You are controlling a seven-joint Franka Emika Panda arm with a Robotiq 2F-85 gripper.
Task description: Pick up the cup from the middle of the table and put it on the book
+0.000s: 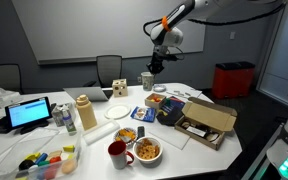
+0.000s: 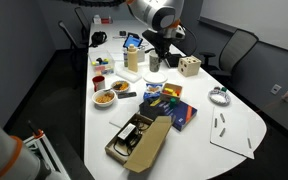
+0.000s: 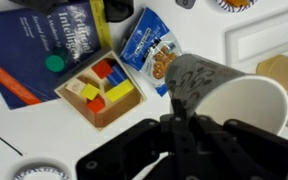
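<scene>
Next, my gripper releases the cup on the dark blue book (image 1: 166,105) (image 3: 77,37), near the edge next to the black cloth.
My gripper (image 1: 152,66) is shut on the rim of the whitish-grey patterned cup (image 1: 147,80) and holds it in the air above the far part of the table; both also show in an exterior view, gripper (image 2: 155,50) and cup (image 2: 155,63). In the wrist view the cup (image 3: 229,95) lies tilted in the jaws (image 3: 176,120), its white inside showing. The dark blue book (image 3: 44,50) lies flat at the upper left of the wrist view, beside a wooden box of coloured blocks (image 3: 102,92). The book also shows in an exterior view (image 2: 184,115).
A brown cardboard box (image 1: 206,122) stands open near the book. A red mug (image 1: 117,153), food bowls (image 1: 147,150), a tan flask (image 1: 84,113), a screen (image 1: 29,113) and a wooden shape-sorter box (image 1: 118,87) crowd the table. A blue snack bag (image 3: 152,45) lies under the cup.
</scene>
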